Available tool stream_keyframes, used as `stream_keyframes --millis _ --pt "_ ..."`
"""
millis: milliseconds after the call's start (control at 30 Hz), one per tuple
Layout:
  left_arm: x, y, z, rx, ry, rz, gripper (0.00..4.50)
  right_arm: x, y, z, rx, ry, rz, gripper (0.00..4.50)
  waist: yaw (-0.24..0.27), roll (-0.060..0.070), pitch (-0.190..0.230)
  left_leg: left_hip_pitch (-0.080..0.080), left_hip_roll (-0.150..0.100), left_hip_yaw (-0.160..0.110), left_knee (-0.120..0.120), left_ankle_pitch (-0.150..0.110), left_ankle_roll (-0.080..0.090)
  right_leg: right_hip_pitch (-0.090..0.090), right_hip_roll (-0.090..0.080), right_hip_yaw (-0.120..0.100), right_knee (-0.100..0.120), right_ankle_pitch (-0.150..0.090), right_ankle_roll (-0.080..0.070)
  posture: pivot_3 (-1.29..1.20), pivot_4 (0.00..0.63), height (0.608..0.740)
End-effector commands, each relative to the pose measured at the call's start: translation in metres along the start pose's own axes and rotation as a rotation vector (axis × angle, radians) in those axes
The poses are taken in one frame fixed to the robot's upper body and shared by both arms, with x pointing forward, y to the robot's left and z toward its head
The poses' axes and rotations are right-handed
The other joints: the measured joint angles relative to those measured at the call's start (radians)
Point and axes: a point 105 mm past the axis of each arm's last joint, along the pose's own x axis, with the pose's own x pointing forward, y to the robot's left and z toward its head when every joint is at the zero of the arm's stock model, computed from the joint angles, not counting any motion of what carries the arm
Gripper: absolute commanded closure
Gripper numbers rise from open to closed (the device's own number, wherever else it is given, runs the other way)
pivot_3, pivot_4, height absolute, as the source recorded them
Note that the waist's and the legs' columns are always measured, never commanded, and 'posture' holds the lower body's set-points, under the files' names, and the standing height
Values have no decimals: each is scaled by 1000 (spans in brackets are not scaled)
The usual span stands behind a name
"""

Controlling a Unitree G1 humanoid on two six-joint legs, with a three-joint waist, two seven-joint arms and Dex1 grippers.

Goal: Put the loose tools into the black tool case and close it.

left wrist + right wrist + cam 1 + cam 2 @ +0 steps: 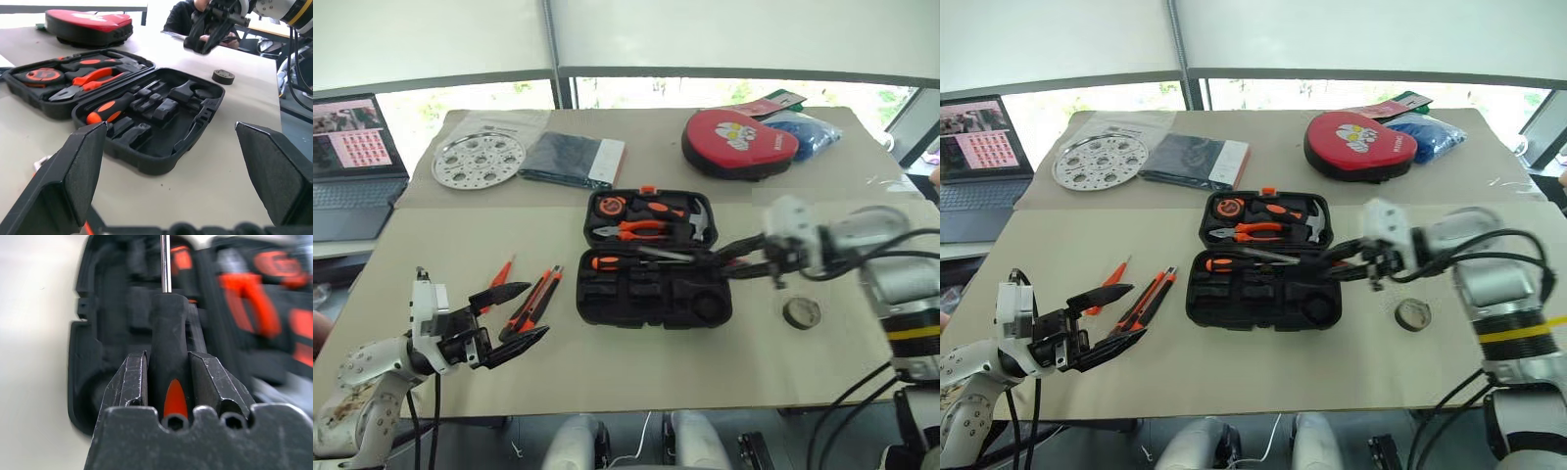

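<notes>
The black-and-orange screwdriver will go down from my right gripper in the case's near half (663, 271) (173, 328) next to the other screwdriver.
The black tool case (607, 304) lies open in the middle of the table. Pliers, a hammer and a tape measure fill its far half, and one screwdriver (110, 110) lies in the near half. My right gripper (742, 257) hovers over the case's right end, shut on a black-and-orange screwdriver (168, 318) whose shaft points across the case. My left gripper (536, 309) stands wide open near the table's front left, empty, just by the utility knife (540, 292). The slim orange tester (499, 278) lies left of the knife. A dark tape ring (801, 313) sits right of the case.
At the table's back are a red oval pouch (739, 142), a blue bag (815, 132), a dark flat packet (570, 159) and a round metal plate (478, 160). A laptop (352, 166) stands off the left edge. A person (186, 17) sits beyond the right end.
</notes>
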Motion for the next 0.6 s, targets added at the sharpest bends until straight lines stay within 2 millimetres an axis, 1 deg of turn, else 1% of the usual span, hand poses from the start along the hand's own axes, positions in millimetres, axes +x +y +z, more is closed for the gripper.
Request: stream_keyframes --millis 33,100,300,600 --pt "3 0 9 43 -21 -2 0 12 -11 5 -34 43 -55 3534 3 0 0 -2 0 0 1 0 0 -1 0 0 0 0 0 0 150 740" --pt "4 -1 10 45 -24 -2 0 20 -14 0 -42 66 -62 3534 1 0 0 -3 0 0 2 0 0 -2 1 -1 0 0 0 0 150 740" --pt "7 -5 8 39 -23 -7 0 28 -16 -14 -77 126 -32 3534 -4 0 0 -4 0 1 2 0 0 -2 3 -1 -1 0 0 0 150 740" --pt "10 -6 6 39 -18 -10 0 48 -18 -8 -82 115 -11 3534 -19 -1 0 -2 1 1 2 1 0 -1 4 -1 0 0 0 0 150 740"
